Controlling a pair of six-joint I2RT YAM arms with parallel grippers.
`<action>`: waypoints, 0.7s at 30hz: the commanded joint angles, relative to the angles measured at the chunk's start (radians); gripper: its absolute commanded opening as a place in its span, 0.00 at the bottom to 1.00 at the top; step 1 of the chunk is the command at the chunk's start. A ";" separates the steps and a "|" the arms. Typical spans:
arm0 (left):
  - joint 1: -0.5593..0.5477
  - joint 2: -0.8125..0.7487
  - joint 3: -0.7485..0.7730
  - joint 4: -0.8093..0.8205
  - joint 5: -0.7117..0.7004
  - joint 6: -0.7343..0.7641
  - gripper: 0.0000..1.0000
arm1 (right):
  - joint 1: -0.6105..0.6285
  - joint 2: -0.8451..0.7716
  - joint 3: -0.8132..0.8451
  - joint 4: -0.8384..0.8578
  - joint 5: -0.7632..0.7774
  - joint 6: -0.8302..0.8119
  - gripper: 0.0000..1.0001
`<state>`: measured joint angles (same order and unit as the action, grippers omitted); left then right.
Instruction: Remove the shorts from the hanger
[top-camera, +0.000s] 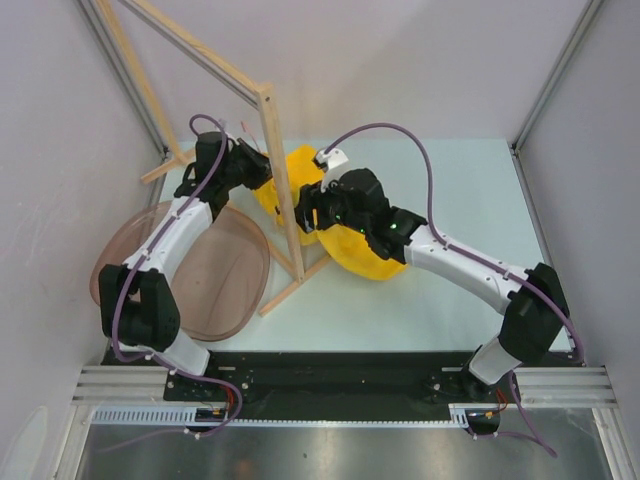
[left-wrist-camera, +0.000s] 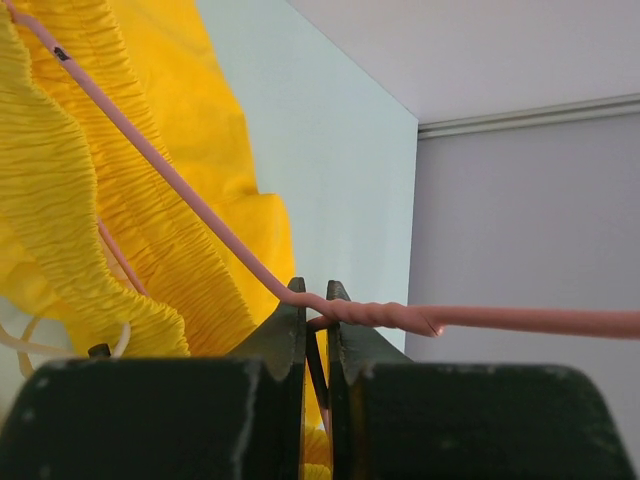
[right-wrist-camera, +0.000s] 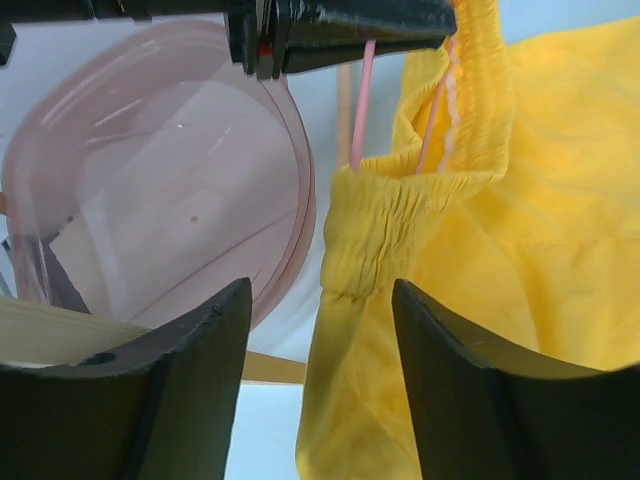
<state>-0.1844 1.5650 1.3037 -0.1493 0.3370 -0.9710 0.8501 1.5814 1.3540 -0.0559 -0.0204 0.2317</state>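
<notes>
The hanger's wire runs inside the shorts' waistband, so my right gripper should pinch the waistband's edge (right-wrist-camera: 358, 182) and pull it off while my left gripper holds the hanger.
The bright yellow shorts (top-camera: 362, 258) hang from the thin pink wire hanger (left-wrist-camera: 385, 314) and trail down onto the table beside the wooden rack. My left gripper (left-wrist-camera: 317, 300) is shut on the hanger at its twisted neck; the gathered waistband (left-wrist-camera: 100, 200) hangs just below it. In the right wrist view the hanger wire (right-wrist-camera: 363, 100) runs down into the waistband (right-wrist-camera: 400, 200). My right gripper (right-wrist-camera: 320, 292) is open, its fingers on either side of a hanging fold of the shorts without touching it. In the top view it (top-camera: 305, 215) sits close beside the left gripper (top-camera: 262, 168).
A pale wooden bar rack (top-camera: 281, 180) stands between the two arms. A pink translucent basin (top-camera: 225, 270) lies on the table at the left, also seen in the right wrist view (right-wrist-camera: 150, 180). Grey walls close the back and both sides.
</notes>
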 joint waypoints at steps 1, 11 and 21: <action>-0.035 -0.069 -0.001 0.057 -0.061 0.009 0.00 | -0.042 -0.052 0.011 0.037 -0.039 0.067 0.69; -0.081 -0.095 -0.003 0.047 -0.095 -0.035 0.00 | -0.054 -0.031 0.043 0.045 -0.062 0.104 0.56; -0.110 -0.091 -0.015 0.050 -0.112 -0.034 0.00 | -0.054 0.009 0.111 -0.008 -0.073 0.112 0.35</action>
<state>-0.2821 1.5219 1.2694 -0.1440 0.2260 -0.9859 0.7952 1.5681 1.3918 -0.0494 -0.0795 0.3412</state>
